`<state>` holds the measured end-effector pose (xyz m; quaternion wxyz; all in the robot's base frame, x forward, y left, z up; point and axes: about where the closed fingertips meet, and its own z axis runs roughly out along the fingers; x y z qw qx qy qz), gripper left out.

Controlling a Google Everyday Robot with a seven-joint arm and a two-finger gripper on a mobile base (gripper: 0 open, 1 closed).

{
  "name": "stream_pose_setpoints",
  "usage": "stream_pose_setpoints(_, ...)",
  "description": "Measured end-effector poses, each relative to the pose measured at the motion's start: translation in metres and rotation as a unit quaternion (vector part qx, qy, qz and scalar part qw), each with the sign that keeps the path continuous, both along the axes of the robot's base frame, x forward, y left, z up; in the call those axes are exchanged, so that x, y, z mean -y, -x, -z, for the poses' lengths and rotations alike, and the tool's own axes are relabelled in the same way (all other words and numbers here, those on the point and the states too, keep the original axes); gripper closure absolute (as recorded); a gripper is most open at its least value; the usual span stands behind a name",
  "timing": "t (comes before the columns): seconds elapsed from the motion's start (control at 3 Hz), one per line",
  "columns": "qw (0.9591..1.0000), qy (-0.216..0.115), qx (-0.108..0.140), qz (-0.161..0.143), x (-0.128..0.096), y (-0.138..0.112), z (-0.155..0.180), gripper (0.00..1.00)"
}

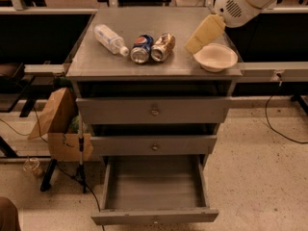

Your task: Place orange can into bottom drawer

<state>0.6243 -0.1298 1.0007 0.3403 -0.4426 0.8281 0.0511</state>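
I will close my gripper on the body of the orange can [164, 46], coming to it from the side of the can that faces the white bowl.
The orange can [162, 47] lies on its side on the cabinet top, touching the blue Pepsi can [141, 48] on its left. My gripper [196, 41] hangs from the white arm at the upper right. It is just right of the orange can and above the left rim of a white bowl [216, 57], holding nothing. The bottom drawer [154, 215] is pulled out and open below the two upper drawers, and its tray is empty.
A clear plastic bottle [110, 39] lies at the left of the cabinet top [96, 61]. The two upper drawers [154, 110] are closed. A brown paper bag and a box [57, 124] stand on the floor to the left, with cables and stand legs nearby.
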Motion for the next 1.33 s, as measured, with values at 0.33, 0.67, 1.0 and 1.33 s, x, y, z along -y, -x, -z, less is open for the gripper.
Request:
stream_pose_setpoints(0.33,0.9978,-0.025,0.029,-0.054,-0.059,-0.054,0.02,0.0)
stream_pose_setpoints(0.67,0.9958,-0.022,0.03,-0.084,-0.098,-0.106,0.043,0.0)
stream_pose_setpoints(1.0,0.9956,-0.02,0.033,-0.086,-0.098,-0.116,0.05,0.0)
stream_pose_setpoints(1.33,0.9967,-0.017,0.034,-0.072,-0.088,-0.145,0.068,0.0)
